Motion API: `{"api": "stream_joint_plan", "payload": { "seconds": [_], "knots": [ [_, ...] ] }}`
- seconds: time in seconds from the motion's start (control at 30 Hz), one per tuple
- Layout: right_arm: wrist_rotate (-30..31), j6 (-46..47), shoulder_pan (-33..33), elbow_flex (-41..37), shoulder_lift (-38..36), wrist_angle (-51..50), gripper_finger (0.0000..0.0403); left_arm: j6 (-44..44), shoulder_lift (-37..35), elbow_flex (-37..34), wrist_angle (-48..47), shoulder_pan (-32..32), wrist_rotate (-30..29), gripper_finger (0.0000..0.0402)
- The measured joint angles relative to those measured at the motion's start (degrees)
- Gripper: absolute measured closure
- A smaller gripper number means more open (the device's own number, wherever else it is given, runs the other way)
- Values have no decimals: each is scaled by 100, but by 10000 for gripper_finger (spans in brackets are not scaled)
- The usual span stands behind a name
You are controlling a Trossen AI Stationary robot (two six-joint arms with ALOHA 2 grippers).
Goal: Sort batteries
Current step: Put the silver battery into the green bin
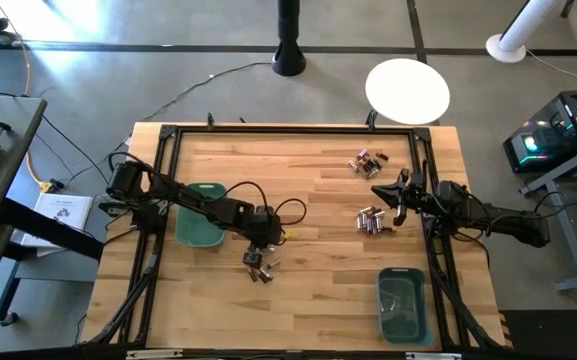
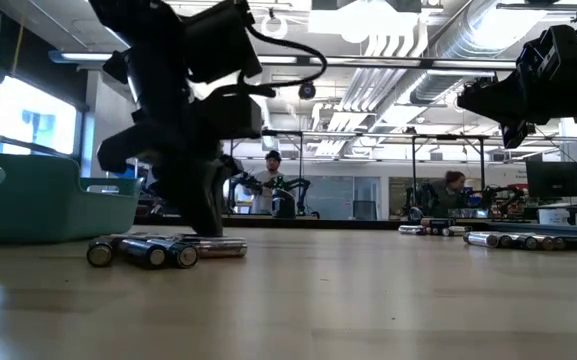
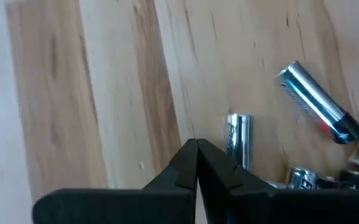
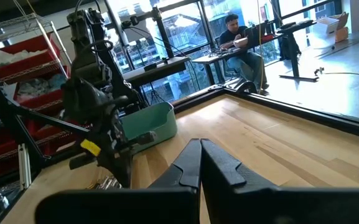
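Observation:
The nearest silvery battery is next to my left gripper's shut fingers, so I need to open them and close around that battery's body (image 3: 239, 144) before lifting it.
Several batteries (image 1: 258, 268) lie on their sides in a small heap on the wooden table near its middle; the low view shows them too (image 2: 148, 250). My left gripper (image 3: 196, 144) is shut and points down at the table just beside a silvery battery (image 3: 240, 140). Another silvery battery with a dark end (image 3: 319, 102) lies farther off. My right gripper (image 4: 200, 146) is shut and empty, raised above the table (image 1: 398, 195) near a row of silvery batteries (image 1: 371, 220). A third group with copper bands (image 1: 366, 162) lies toward the far right. My left gripper's shut fingertips (image 3: 216, 158) come from above and stand right next to the silvery battery's end (image 3: 235, 124). I cannot tell whether they touch it. The battery lies flat on the table.
One teal bin (image 1: 200, 215) stands under my left arm at the table's left. A second teal bin (image 1: 403, 305) stands at the near right. A black frame (image 1: 288, 128) runs round the table's edge. People sit at desks in the room beyond the table.

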Motion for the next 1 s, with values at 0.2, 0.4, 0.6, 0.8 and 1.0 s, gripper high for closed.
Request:
{"api": "stream_joint_plan", "payload": {
  "seconds": [0.2, 0.4, 0.6, 0.8, 1.0],
  "knots": [
    [0, 1, 1, 2, 2, 1, 403, 199, -242, 0, -7, 7, -44, 346],
    [-1, 1, -1, 2, 2, 1, 403, -191, -539, 6, -20, 97, 171, 259],
    [-2, -1, 1, 1, 2, 1, 403, -235, -342, 11, -71, -66, 818, 210],
    [-2, 1, 0, 1, 2, 0, 403, -407, 34, 11, -13, -176, 286, 228],
    [0, 1, 0, 2, 2, 1, 403, -469, 192, 30, 35, -131, 92, 269]
  ]
}}
